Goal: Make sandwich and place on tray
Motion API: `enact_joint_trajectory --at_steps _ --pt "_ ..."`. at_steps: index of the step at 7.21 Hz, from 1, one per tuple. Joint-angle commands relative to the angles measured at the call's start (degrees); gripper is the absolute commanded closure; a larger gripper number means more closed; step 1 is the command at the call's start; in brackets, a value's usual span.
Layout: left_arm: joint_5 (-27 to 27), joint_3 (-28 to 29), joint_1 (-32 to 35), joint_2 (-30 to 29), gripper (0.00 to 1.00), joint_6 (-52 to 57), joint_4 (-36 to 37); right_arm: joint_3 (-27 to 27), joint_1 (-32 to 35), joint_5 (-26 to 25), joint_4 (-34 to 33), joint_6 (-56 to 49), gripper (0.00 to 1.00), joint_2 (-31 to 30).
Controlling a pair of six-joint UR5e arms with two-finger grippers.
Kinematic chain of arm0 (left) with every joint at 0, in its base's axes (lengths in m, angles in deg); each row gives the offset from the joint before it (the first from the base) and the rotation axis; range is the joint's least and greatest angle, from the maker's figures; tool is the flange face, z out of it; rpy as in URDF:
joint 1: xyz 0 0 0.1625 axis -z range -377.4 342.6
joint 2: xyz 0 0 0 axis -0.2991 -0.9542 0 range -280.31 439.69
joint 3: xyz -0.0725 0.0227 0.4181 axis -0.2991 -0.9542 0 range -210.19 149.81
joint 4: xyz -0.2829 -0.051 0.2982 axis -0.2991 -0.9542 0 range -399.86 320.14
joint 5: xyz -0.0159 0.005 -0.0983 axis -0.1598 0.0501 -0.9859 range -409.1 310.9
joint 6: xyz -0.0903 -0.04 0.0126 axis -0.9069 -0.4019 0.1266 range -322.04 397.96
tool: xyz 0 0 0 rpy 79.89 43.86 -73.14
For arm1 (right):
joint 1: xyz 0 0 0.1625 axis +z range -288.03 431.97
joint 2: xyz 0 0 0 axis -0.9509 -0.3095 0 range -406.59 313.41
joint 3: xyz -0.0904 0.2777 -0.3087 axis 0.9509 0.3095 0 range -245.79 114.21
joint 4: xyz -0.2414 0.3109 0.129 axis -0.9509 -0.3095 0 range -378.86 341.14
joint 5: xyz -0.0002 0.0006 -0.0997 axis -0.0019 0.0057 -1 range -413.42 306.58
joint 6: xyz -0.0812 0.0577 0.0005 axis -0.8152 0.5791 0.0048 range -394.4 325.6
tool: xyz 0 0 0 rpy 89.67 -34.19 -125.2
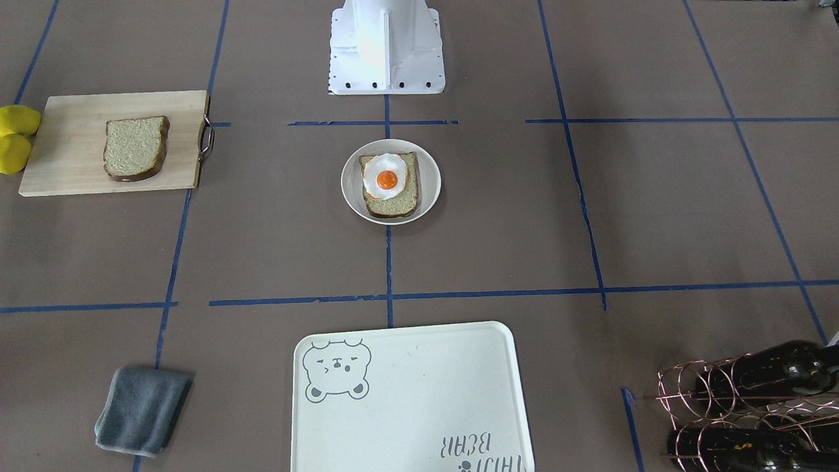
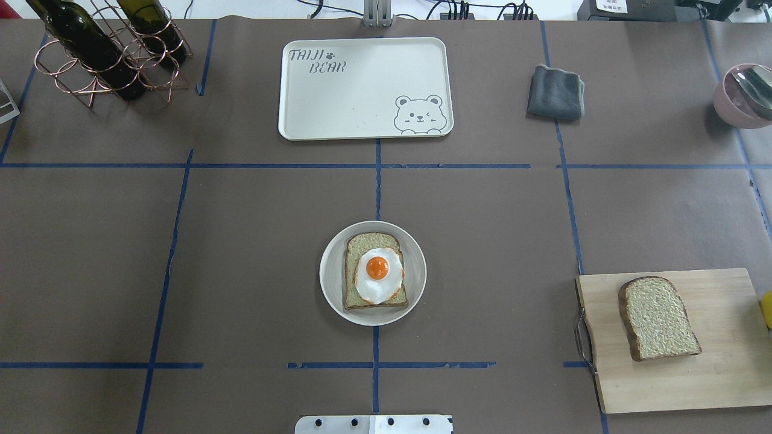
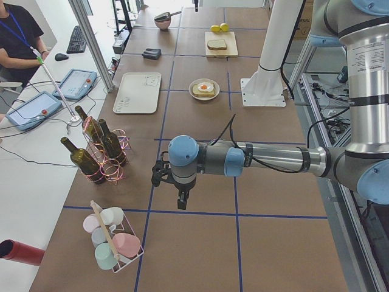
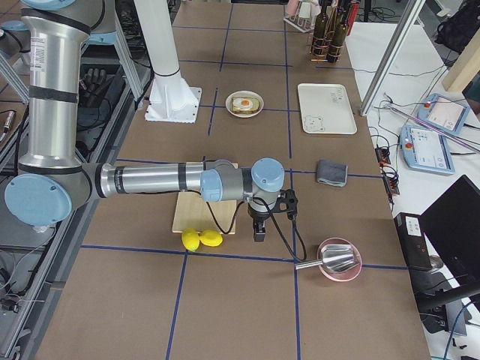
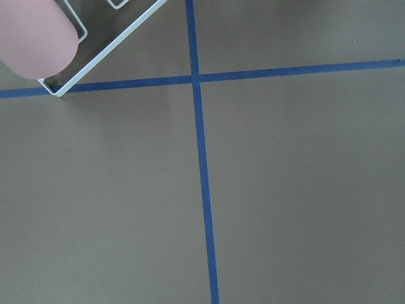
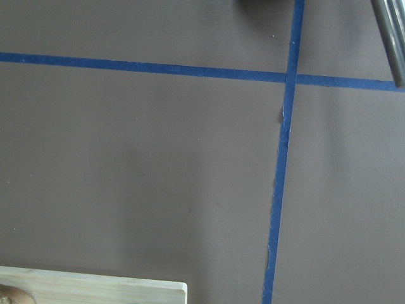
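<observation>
I am to use my right gripper next, taking hold of the bread slice on the wooden cutting board by its edge [image 1: 107,146] nearest the lemons.
A small round white dish [image 2: 329,274] at the table's middle holds one bread slice [image 2: 362,242] with a fried egg [image 2: 378,275] on top; it also shows in the front view [image 1: 429,181]. A second bread slice [image 2: 657,317] lies on the wooden cutting board [image 2: 724,374] at the right. The cream bear tray [image 2: 362,90] lies bare at the far middle. My left gripper [image 3: 181,204] hangs over bare table by the bottle rack. My right gripper [image 4: 259,235] hangs just past the board. I cannot tell whether either is open or shut.
A copper rack of wine bottles [image 2: 102,54] stands far left. A folded grey cloth [image 2: 556,92] lies right of the tray. A pink bowl with a spoon [image 2: 743,93] sits far right. Two lemons [image 1: 16,137] lie beside the board. A rack of cups [image 3: 112,240] stands near the left arm.
</observation>
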Motion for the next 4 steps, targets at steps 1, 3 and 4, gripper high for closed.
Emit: enact_joint_trajectory --at_steps 1,3,4 --pt "0.0 -0.05 -0.08 -0.21 0.0 0.0 0.0 0.07 -0.01 0.1 -0.04 -0.14 0.0 -0.31" --pt "0.0 -1.28 0.01 0.05 0.0 -0.09 0.09 -0.28 -0.01 0.19 -0.04 0.21 0.0 -0.75" --pt "0.09 -1.8 0.01 -0.03 0.0 -0.44 0.09 -0.37 -0.01 0.19 0.04 0.04 0.0 -0.84"
